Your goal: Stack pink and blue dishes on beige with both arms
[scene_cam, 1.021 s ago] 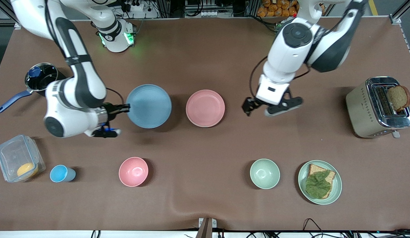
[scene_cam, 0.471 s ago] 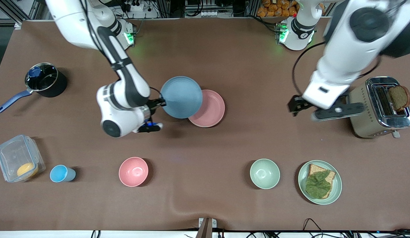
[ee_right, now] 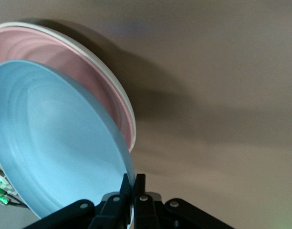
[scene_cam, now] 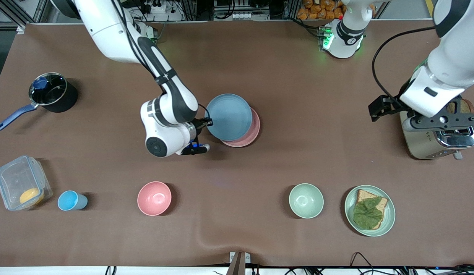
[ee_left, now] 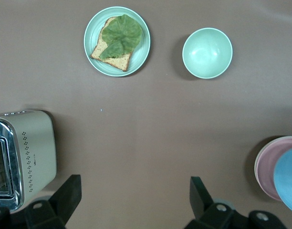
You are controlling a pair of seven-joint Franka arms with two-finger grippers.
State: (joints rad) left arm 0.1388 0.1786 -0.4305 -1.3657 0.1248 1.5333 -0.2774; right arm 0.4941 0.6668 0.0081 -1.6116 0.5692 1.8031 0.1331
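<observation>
Next, I set the light blue plate down squarely on the middle of the pink plate [scene_cam: 237,124] [ee_right: 56,101] using my right gripper.
My right gripper [scene_cam: 207,122] [ee_right: 135,183] is shut on the rim of the light blue plate [scene_cam: 228,117] [ee_right: 55,148]. The plate hangs tilted over the pink plate [scene_cam: 249,134] [ee_right: 74,64] and covers most of it, offset toward the right arm's end. A cream edge [ee_right: 118,85] shows just outside the pink rim; that is the beige plate under it, hidden in the front view. My left gripper [scene_cam: 392,110] [ee_left: 131,195] is open and holds nothing. It hangs over bare table beside the toaster [scene_cam: 432,143] [ee_left: 26,148], well away from the plates.
Near the front camera stand a clear box [scene_cam: 23,187], blue cup [scene_cam: 70,200], pink bowl [scene_cam: 154,198], green bowl [scene_cam: 306,200] and green plate with bread and a leaf [scene_cam: 369,210]. A pot [scene_cam: 49,93] sits at the right arm's end.
The right arm has carried the blue plate toward the left arm's end until it hangs over the pink plate. The left arm has drawn back to the toaster, still open.
</observation>
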